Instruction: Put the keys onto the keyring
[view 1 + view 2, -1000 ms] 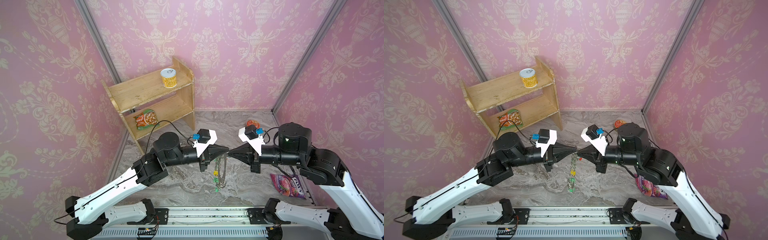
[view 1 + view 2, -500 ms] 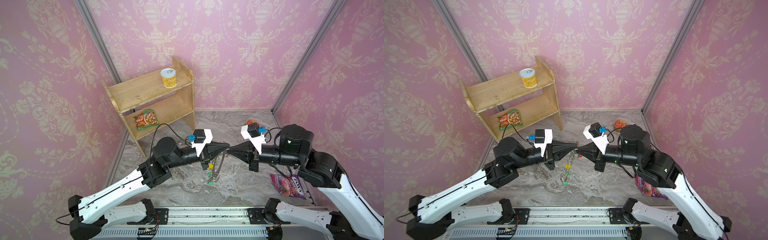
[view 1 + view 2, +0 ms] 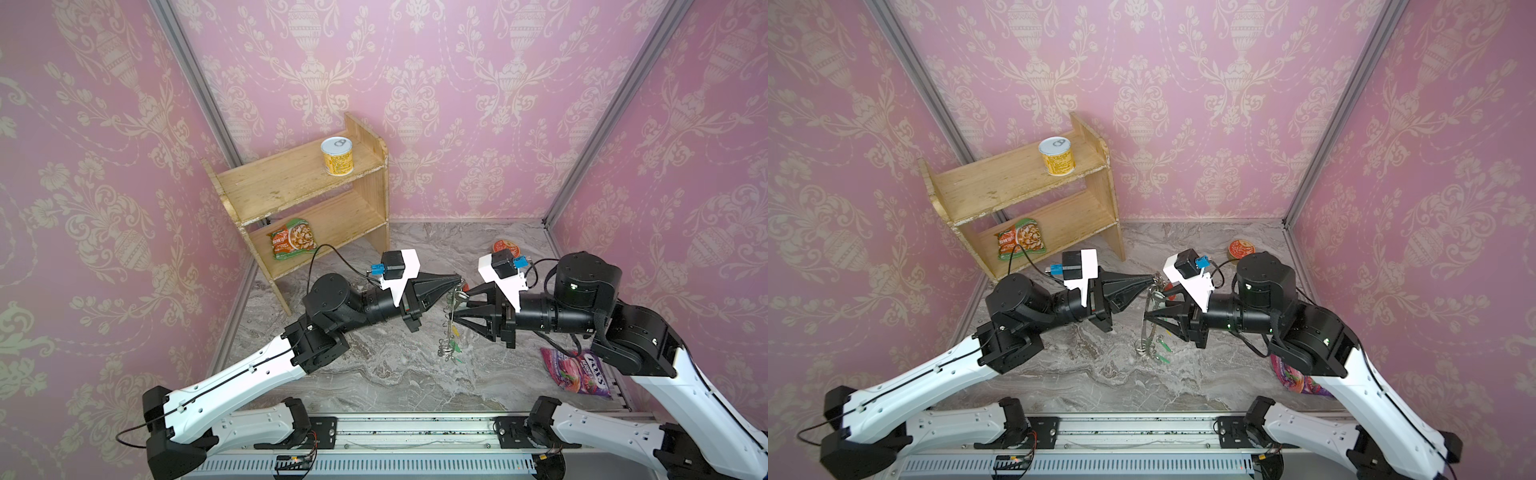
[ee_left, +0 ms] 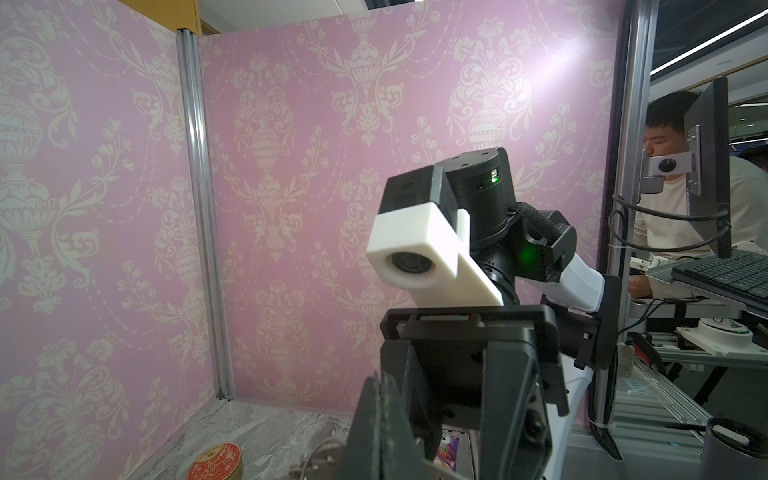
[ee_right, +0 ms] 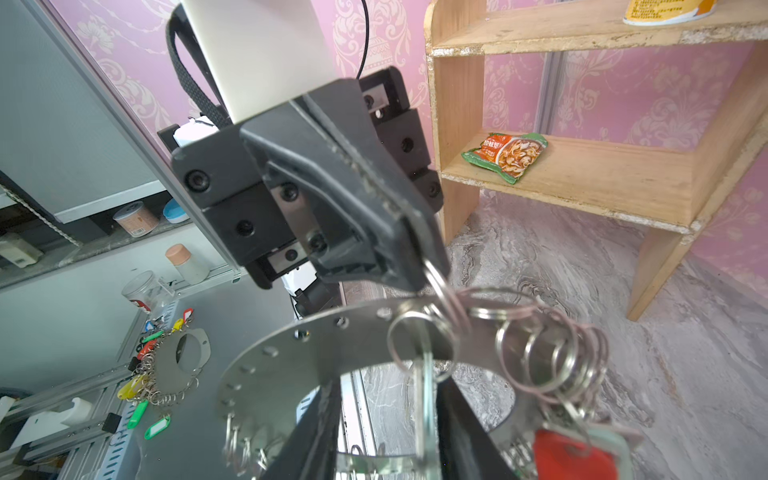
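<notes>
The pale green key tag dangles deep in my right gripper's open fingertips; it should back off, then pinch the loop (image 5: 444, 297) beside my left gripper's fingers.
The keyring (image 3: 448, 320) hangs on edge above the marble floor in both top views; it is a flat grey disc (image 5: 307, 353) fringed with wire loops. My left gripper (image 3: 459, 281) is shut on a loop at its upper rim, its closed fingers (image 5: 411, 245) pinching that loop. The right gripper (image 3: 462, 308) is open and faces it, jaws apart across the disc. A pale green key (image 5: 424, 390) tag hangs edge-on on a loop between the right fingers (image 5: 461, 436), with gaps on both sides. A red tag (image 5: 569, 453) and green-tagged keys (image 3: 1163, 347) dangle from the ring.
A wooden shelf (image 3: 291, 187) at the back left carries a yellow can (image 3: 336, 157) and a noodle packet (image 3: 293, 243). A red-topped tin (image 3: 506, 248) sits at the back right, a purple snack bag (image 3: 577, 372) at the right edge. Another tagged ring (image 5: 183, 357) lies outside the cell.
The right gripper, shut tip to tip against the left one a second ago, now has its jaws apart. The hanging ring swung and tilted, and its lower keys shifted slightly.
</notes>
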Controlling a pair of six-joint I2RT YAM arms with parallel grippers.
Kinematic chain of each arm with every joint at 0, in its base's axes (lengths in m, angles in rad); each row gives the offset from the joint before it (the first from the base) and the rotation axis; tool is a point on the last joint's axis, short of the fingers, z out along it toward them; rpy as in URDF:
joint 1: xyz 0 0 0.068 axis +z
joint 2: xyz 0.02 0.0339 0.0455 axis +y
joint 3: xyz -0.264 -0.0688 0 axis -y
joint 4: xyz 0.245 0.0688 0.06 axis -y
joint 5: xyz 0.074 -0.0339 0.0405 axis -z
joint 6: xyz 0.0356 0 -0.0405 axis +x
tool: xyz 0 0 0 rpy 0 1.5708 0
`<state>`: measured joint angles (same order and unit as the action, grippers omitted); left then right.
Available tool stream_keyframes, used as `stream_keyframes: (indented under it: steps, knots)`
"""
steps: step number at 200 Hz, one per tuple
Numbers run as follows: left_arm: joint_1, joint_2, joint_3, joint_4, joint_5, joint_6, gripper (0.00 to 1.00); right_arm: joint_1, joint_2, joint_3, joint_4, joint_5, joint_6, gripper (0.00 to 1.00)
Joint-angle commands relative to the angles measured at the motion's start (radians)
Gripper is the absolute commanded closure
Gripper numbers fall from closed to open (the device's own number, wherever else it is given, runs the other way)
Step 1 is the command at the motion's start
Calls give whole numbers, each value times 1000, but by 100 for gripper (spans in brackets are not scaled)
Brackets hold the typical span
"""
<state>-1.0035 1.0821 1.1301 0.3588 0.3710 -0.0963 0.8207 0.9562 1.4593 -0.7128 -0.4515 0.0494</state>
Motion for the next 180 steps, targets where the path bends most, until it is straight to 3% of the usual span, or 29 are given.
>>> stream_keyframes:
  steps: [1,47,81,104,149,180]
  knots:
    - [12,-8,13,68,1,-23,100,5,-24,27,-61,41,-32,56]
    - [22,-5,23,32,50,-32,100,5,-42,100,-164,121,-97,47]
    - [25,9,40,2,98,-45,100,5,-37,126,-157,124,-117,46]
    - [26,17,55,-14,129,-54,100,6,-33,125,-125,116,-131,52]
    - [26,19,71,-26,157,-66,100,4,-28,108,-70,108,-139,73]
    - [26,21,74,-25,170,-71,100,4,-28,93,-49,103,-135,78]
